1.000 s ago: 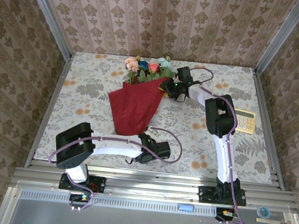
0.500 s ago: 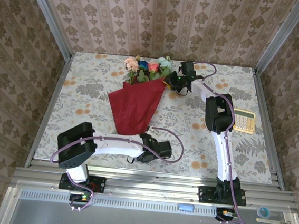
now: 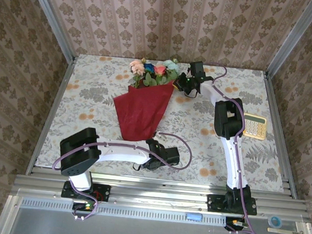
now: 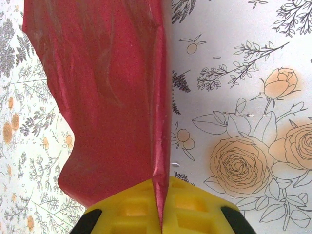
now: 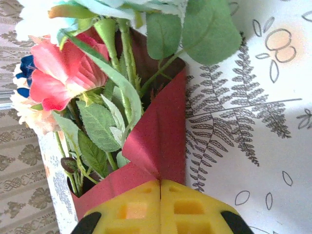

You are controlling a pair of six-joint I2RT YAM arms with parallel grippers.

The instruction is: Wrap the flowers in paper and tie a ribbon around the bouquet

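Note:
Next, my right gripper opens and takes the dark red paper's loose side about halfway down [image 3: 163, 110], because it pinches only the paper's top corner by the flowers.
The dark red paper [image 3: 143, 107] lies folded as a cone on the tablecloth. The flowers [image 3: 152, 71], pink, red, blue and teal with green leaves, stick out of its wide far rim, forming the bouquet. My left gripper [image 3: 150, 143] is shut on the cone's narrow near tip; in the left wrist view a pinched ridge of paper [image 4: 112, 97] runs between the yellow pads of the left gripper [image 4: 161, 214]. My right gripper [image 3: 176, 86] is shut on the rim's right corner. There the right gripper [image 5: 160, 195] pinches the paper [image 5: 163, 131] just below the flowers [image 5: 58, 73]. The ribbon is out of view.
A yellow calculator [image 3: 254, 126] lies at the right, beside the right arm's elbow. Patterned walls with metal rails [image 3: 48, 112] close in the table on three sides. Purple cable [image 3: 175, 144] loops off the left wrist, near the cone's tip.
The right gripper slid a little toward the back at the rim's corner and closed its jaws on the paper. The left gripper stayed shut on the cone's tip.

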